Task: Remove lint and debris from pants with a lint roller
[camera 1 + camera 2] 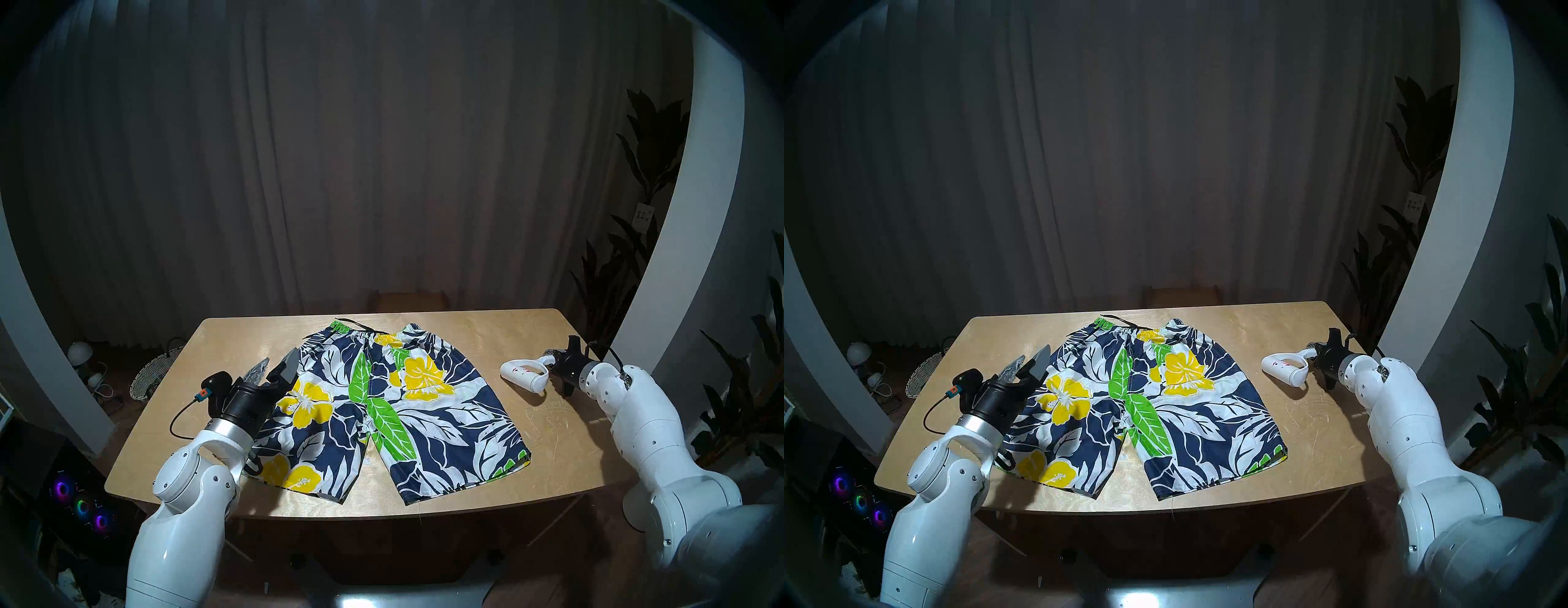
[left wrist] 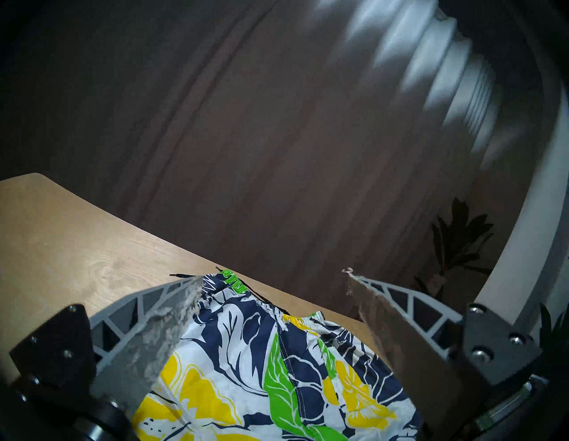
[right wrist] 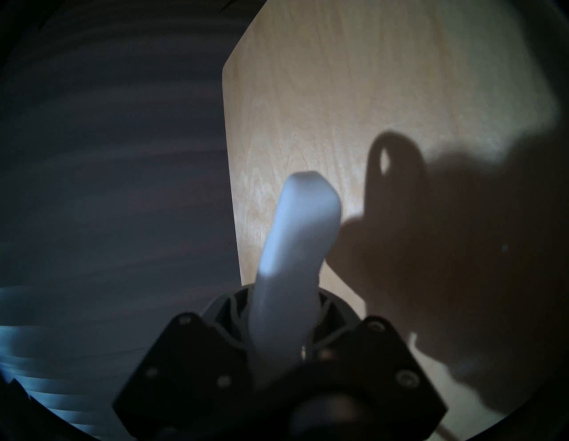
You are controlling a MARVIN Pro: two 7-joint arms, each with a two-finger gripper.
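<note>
The robot's right gripper needs to put the lint roller down on the bare wood (image 1: 530,387) between the pants and the table's plant-side edge. The roller now hangs just above the table.
The pants (image 1: 382,407) (image 1: 1144,403) are floral shorts spread flat mid-table, with the waistband at the far side. My left gripper (image 1: 275,365) (image 1: 1032,361) hovers open over their left hip; in the left wrist view the pants (image 2: 261,354) show between its spread fingers (image 2: 163,332). The white lint roller (image 1: 524,373) (image 1: 1284,368) hangs just above the table to the right of the pants. My right gripper (image 1: 551,365) (image 3: 277,311) is shut on the lint roller's handle (image 3: 295,246). Pink-red specks of lint (image 1: 526,370) cling to the drum. Any debris on the pants is too small to tell.
The wooden table (image 1: 564,441) has bare surface around the pants and a near edge close to their hems. A wicker basket (image 1: 148,378) sits on the floor at left. Plants (image 1: 628,297) stand at the right, and a stool (image 1: 407,299) behind the table.
</note>
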